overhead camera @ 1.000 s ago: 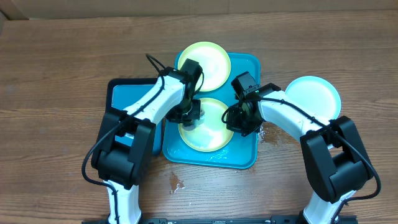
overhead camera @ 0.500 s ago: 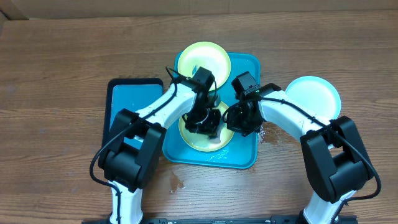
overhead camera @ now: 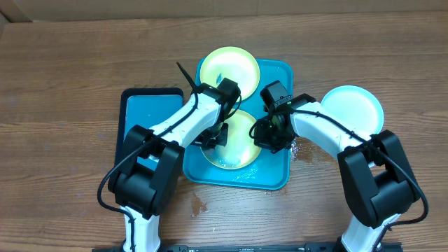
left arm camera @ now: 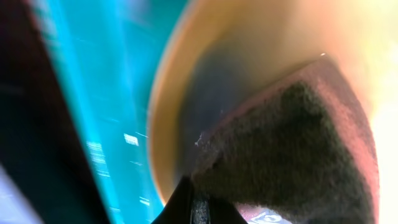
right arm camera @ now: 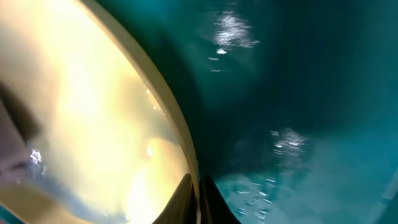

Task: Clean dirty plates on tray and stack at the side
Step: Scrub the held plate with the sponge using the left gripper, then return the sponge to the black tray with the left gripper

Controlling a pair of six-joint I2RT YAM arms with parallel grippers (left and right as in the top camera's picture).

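Note:
Next, my left gripper releases the dark sponge, now pressed onto the near plate, inside the black-rimmed blue tray [overhead camera: 159,142], toward the side of that tray that faces the turquoise tray.
The turquoise tray [overhead camera: 277,71] holds two lime-yellow plates, a far one [overhead camera: 231,64] and a near one [overhead camera: 241,148]. My left gripper [overhead camera: 214,134] is shut on a dark sponge [left arm camera: 292,143] pressed onto the left part of the near plate [left arm camera: 249,37]; the tray [left arm camera: 93,93] shows beside it. My right gripper [overhead camera: 269,137] is shut on that plate's right rim; the right wrist view shows its fingertips [right arm camera: 198,200] pinching the rim of the plate [right arm camera: 93,112] over the wet tray [right arm camera: 298,93]. The pale blue plate [overhead camera: 354,105] lies on the bare wood at the right.
A smaller black-rimmed blue tray [overhead camera: 143,112] lies left of the turquoise tray, partly under my left arm. Water spots lie on the wood near the tray's front [overhead camera: 199,206] and its right edge [overhead camera: 302,150].
My left gripper swept the sponge right to the middle of the near plate, then back to its left part. The right gripper has kept its hold on the rim.

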